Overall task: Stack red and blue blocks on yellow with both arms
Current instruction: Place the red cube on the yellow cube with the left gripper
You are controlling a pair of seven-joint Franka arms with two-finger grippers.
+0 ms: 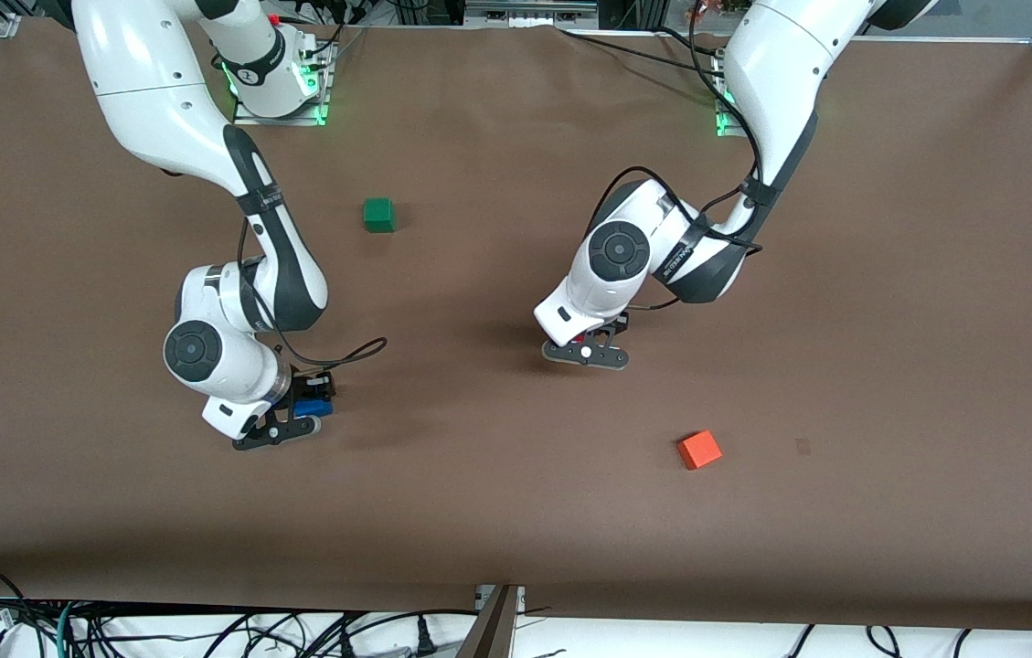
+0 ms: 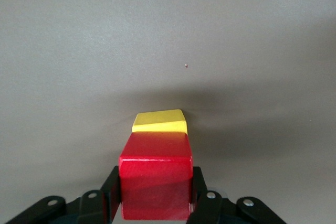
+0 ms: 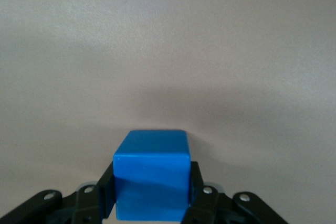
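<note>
The robot's right gripper should release the blue cube on top of the deep red cube (image 1: 574,318), stacked over the yellow cube.
My left gripper (image 1: 586,353) is shut on the deep red cube (image 2: 155,174), which sits between both fingers in the left wrist view. The yellow cube (image 2: 160,121) lies on the table just past the red cube's upper edge. I cannot tell whether the two touch. In the front view the left hand hides the yellow cube. My right gripper (image 1: 299,419) is shut on the bright blue cube (image 1: 316,408), held low over the table toward the right arm's end. The blue cube also fills the jaws in the right wrist view (image 3: 152,179).
A green cube (image 1: 378,215) lies on the brown table (image 1: 479,512), farther from the front camera than both grippers. A lighter orange cube (image 1: 699,449) lies nearer to the front camera than the left gripper, toward the left arm's end.
</note>
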